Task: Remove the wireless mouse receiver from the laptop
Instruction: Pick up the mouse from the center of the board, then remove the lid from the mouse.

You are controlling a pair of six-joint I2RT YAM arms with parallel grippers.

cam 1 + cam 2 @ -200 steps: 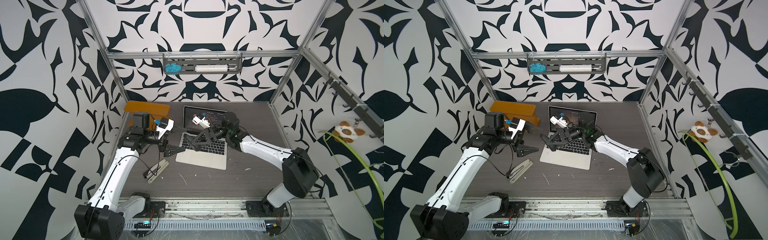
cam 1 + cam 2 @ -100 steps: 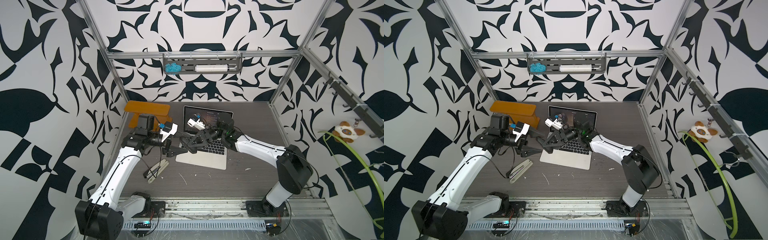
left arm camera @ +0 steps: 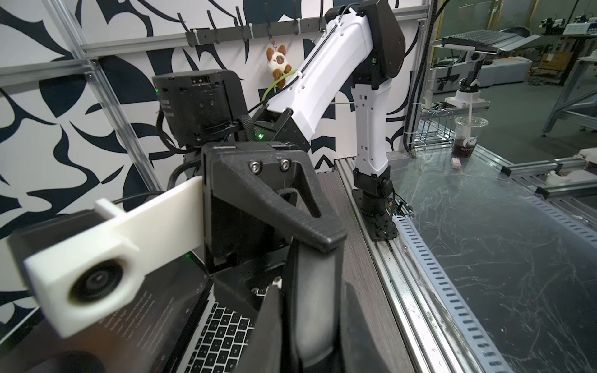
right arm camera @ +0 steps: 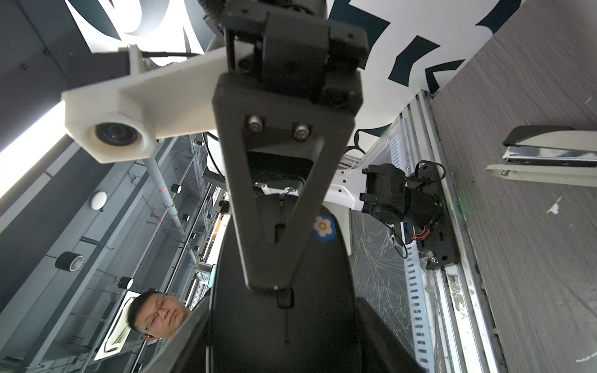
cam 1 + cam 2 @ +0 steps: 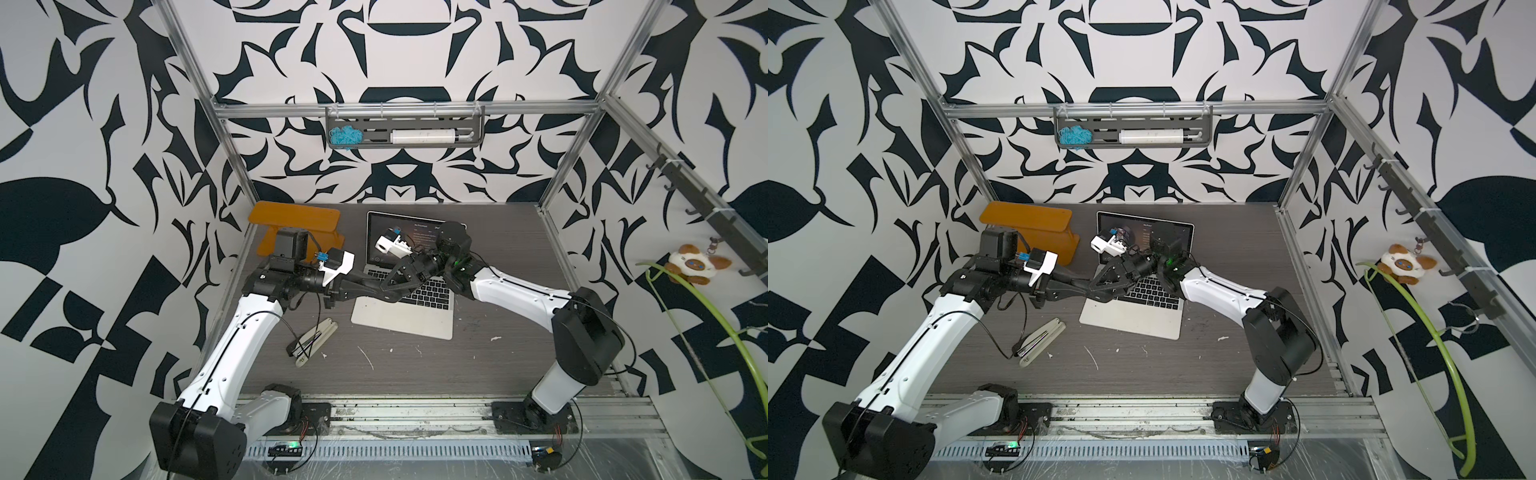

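Observation:
My right gripper will open and back off, as it spans the width of the black mouse, while my left gripper turns the mouse, and then pinch its top and bottom side (image 4: 320, 279).
The silver laptop (image 5: 402, 321) (image 5: 1133, 318) lies open mid-table, its keyboard (image 3: 219, 332) showing in the left wrist view. Over its left side my two grippers meet tip to tip. My right gripper (image 5: 384, 286) (image 4: 284, 323) is shut across the width of a black mouse (image 4: 323, 264) with a flower sticker. My left gripper (image 5: 374, 291) (image 3: 310, 287) is shut on the mouse's (image 3: 315, 323) thin front end, one finger (image 4: 235, 161) lying flat over its top. I cannot make out the wireless mouse receiver in any view.
A cream and black stapler (image 5: 311, 341) (image 4: 549, 151) lies left of the laptop near the left arm. An orange stand (image 5: 295, 217) sits at the back left. A wall rack (image 5: 405, 134) hangs behind, a plush toy (image 5: 692, 268) at the right wall. A metal rail (image 5: 415, 409) runs along the front.
My left gripper has reached right to the right gripper and its jaws have closed. The right gripper has stayed over the laptop's left side with the mouse.

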